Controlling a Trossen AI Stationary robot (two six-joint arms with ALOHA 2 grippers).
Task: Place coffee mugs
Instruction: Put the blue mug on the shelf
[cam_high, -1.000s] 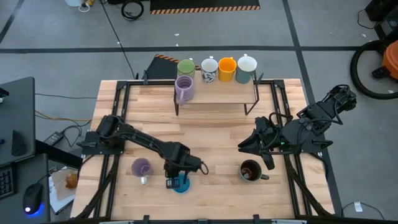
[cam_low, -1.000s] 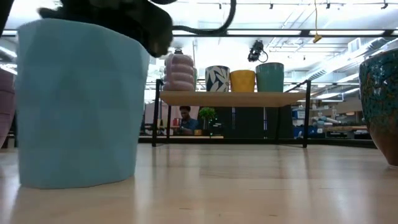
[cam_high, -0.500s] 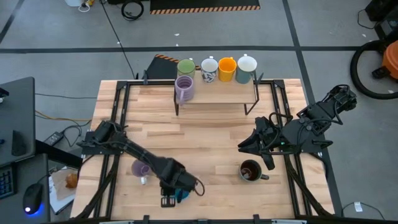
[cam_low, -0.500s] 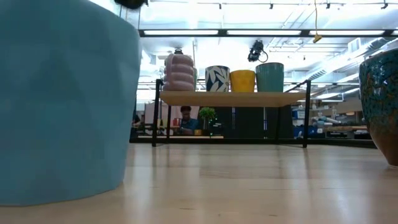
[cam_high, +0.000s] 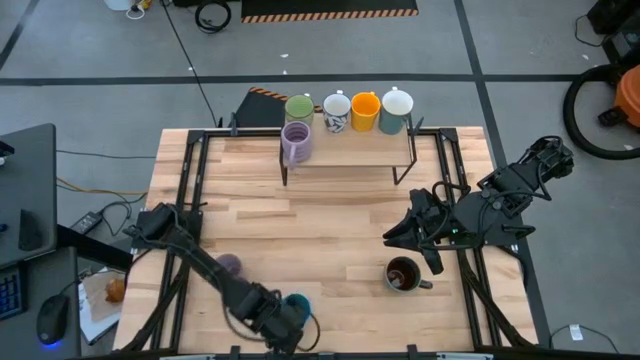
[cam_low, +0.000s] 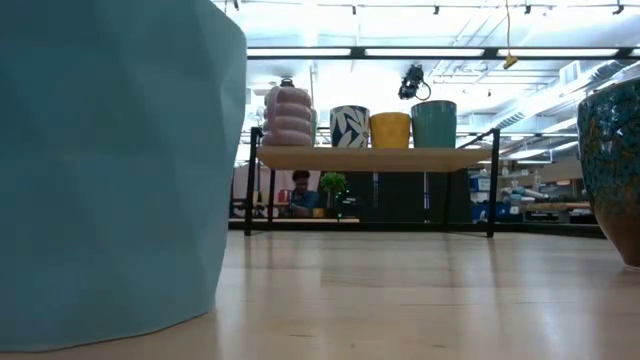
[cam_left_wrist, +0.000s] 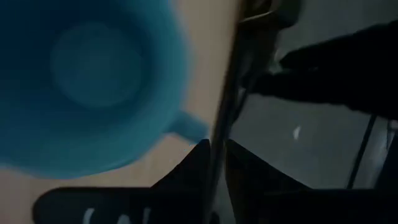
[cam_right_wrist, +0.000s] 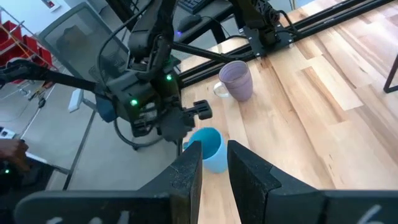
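Next, I open my left gripper's fingers, which are closed just past the tip of the blue mug's handle, and pinch the blue mug's rim (cam_left_wrist: 154, 145) beside its handle.
A blue mug (cam_high: 297, 303) stands upright on its base at the table's near edge and fills the left of the low view (cam_low: 110, 170). My left gripper (cam_left_wrist: 216, 152) is shut, tipped down over that edge beside the mug's handle (cam_left_wrist: 189, 127). A light purple mug (cam_high: 228, 265) stands near the left and a dark brown mug (cam_high: 403, 273) on the right. My right gripper (cam_right_wrist: 214, 152) hangs partly open above the table's right side, clear of everything. Several mugs stand on the far shelf (cam_high: 345, 152). My left gripper's fingertips (cam_left_wrist: 202, 149) stand right beside the blue mug's handle, coming down at a slant from the near side. I cannot tell whether they touch it. The mug stands upright on the table.
The shelf holds a green mug (cam_high: 298, 107), a patterned white one (cam_high: 337, 112), an orange one (cam_high: 365, 108), a teal one (cam_high: 397, 103) and a ribbed purple one (cam_high: 296, 142). Black rails (cam_high: 185, 180) run along both table sides. Bare wood lies in the middle.
My left gripper has swung from above the blue mug toward the table's near edge, turning and tipping as it went. The blue mug has slid toward the near edge, still upright.
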